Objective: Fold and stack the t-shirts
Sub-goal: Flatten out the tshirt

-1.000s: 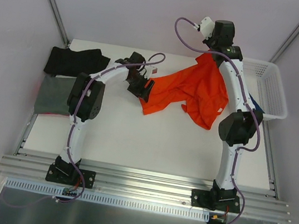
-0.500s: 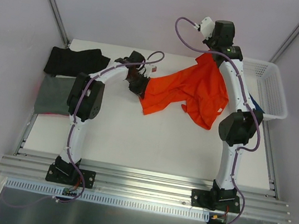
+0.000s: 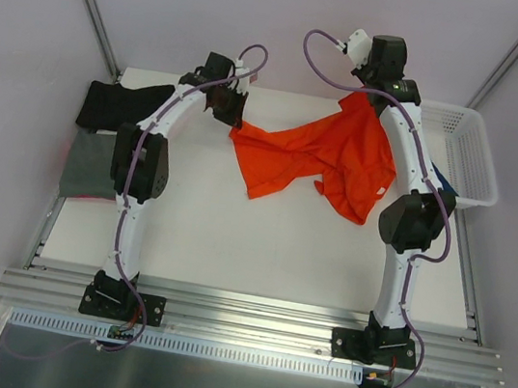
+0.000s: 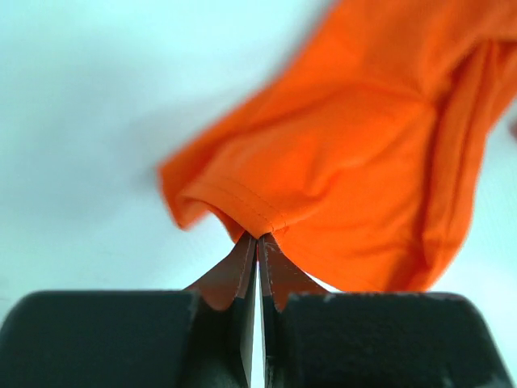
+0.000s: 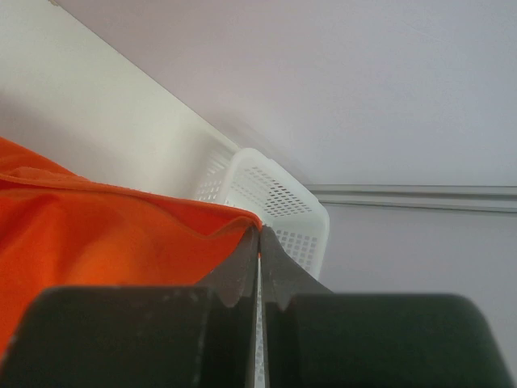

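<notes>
My left fingers pinch only the orange-red t-shirt's hem edge; I should open them and grip the cloth further in before lifting (image 4: pixel 271 198).
The orange-red t-shirt (image 3: pixel 328 156) hangs stretched between both grippers over the back of the table, its lower part crumpled on the surface. My left gripper (image 3: pixel 230 116) is shut on a hemmed corner of it; in the left wrist view the fingertips (image 4: pixel 258 240) pinch the hem of the t-shirt (image 4: pixel 355 162). High at the back, my right gripper (image 3: pixel 364 91) is shut on the other end; in the right wrist view (image 5: pixel 259 232) the cloth's edge (image 5: pixel 121 234) runs into the closed jaws. A black t-shirt (image 3: pixel 126 104) and a folded dark grey one (image 3: pixel 88 164) lie at the far left.
A white mesh basket (image 3: pixel 477 139) stands at the table's back right corner, with blue cloth (image 3: pixel 444 183) showing at its near end. It also shows just behind the right fingertips (image 5: pixel 279 198). Walls close in behind and on both sides.
The left gripper closed on the orange t-shirt's corner, then drew it up and left towards the table's back, stretching the cloth. The right arm has held still.
</notes>
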You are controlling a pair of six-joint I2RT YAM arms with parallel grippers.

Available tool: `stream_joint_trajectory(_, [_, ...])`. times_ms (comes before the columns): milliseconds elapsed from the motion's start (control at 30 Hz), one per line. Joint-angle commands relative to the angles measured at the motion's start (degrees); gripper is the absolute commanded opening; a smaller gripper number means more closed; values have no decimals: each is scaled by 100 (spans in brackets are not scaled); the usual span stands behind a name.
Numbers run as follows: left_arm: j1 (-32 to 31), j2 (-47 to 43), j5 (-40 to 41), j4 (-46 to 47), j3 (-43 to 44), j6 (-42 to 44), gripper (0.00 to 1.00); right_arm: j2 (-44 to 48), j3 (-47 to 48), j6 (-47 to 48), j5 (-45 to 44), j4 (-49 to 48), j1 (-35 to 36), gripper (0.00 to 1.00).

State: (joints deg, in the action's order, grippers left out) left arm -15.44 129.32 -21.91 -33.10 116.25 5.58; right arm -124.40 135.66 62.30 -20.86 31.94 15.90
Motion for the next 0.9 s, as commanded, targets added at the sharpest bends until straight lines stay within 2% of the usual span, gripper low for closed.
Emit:
stream_joint_trajectory(0, [138,478,301,93,635,250,0,144,110,54,-190,-118,53,1])
stream_joint_trajectory(133, [217,1086,530,172,1450,198,1,153,58,98,-216,-136,115,1])
stream_joint_trajectory(167, [234,1148,426,94,1488,171,47,161,49,107,-243,-136,141,1])
stream_joint_trajectory(200, [226,1140,442,154,1471,32,68,162,14,124,-243,-144,150,1])
stream_joint_trajectory(233, [226,1140,433,164,1515,-30,81,179,5,133,-252,-145,159,1])
stream_joint_trajectory(300, [217,1009,407,155,1489,-153,90,179,14,150,-287,-145,185,1])
stream_joint_trajectory(367, [226,824,416,94,1314,-276,91,179,14,177,-339,-162,211,1])
stream_joint_trajectory(433, [261,482,468,24,1025,-505,87,170,40,194,-375,-171,220,1])
stream_joint_trajectory(467, [287,350,434,-12,910,-541,83,153,40,194,-401,-171,229,1])
stream_joint_trajectory(500, [340,70,346,-47,787,-715,74,144,49,203,-418,-171,238,1])
stream_joint_trajectory(633, [436,-363,-6,-73,574,-848,64,65,110,212,-462,-162,308,0])
stream_joint_trajectory(867, [498,-276,-102,-65,794,-831,63,-58,189,256,-471,-206,431,1])
